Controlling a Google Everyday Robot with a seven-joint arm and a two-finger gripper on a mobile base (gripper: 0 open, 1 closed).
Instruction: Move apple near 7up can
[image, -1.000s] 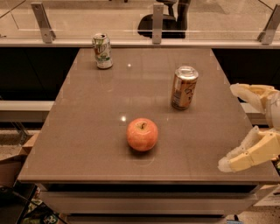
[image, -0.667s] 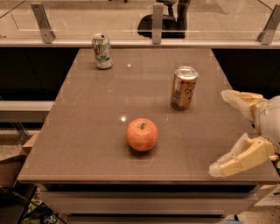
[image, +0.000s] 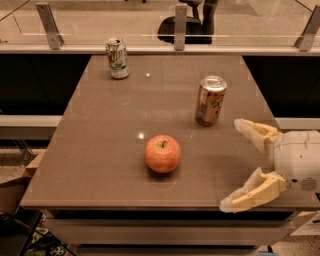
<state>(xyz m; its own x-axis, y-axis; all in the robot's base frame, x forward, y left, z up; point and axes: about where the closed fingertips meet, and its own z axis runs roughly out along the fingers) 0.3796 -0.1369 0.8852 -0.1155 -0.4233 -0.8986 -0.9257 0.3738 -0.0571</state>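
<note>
I should close my gripper around the middle of the red-orange apple (image: 164, 154), with my fingers on the apple's near and far sides.
The red-orange apple (image: 162, 153) sits on the brown table (image: 110, 130), near the front middle. The white and green 7up can (image: 117, 58) stands upright at the far left corner of the table. My gripper (image: 232, 163) is at the right front edge of the table, to the right of the apple and apart from it. Its two pale fingers (image: 255, 132) are spread wide and hold nothing.
A brown-gold can (image: 210, 100) with a silver top stands upright right of centre, between the apple and the gripper's far finger. A glass railing with metal posts (image: 180, 27) runs behind the table. Dark panels lie on both sides.
My gripper has moved left, further in over the table's right front edge and closer to the apple. The apple and both cans have not moved.
</note>
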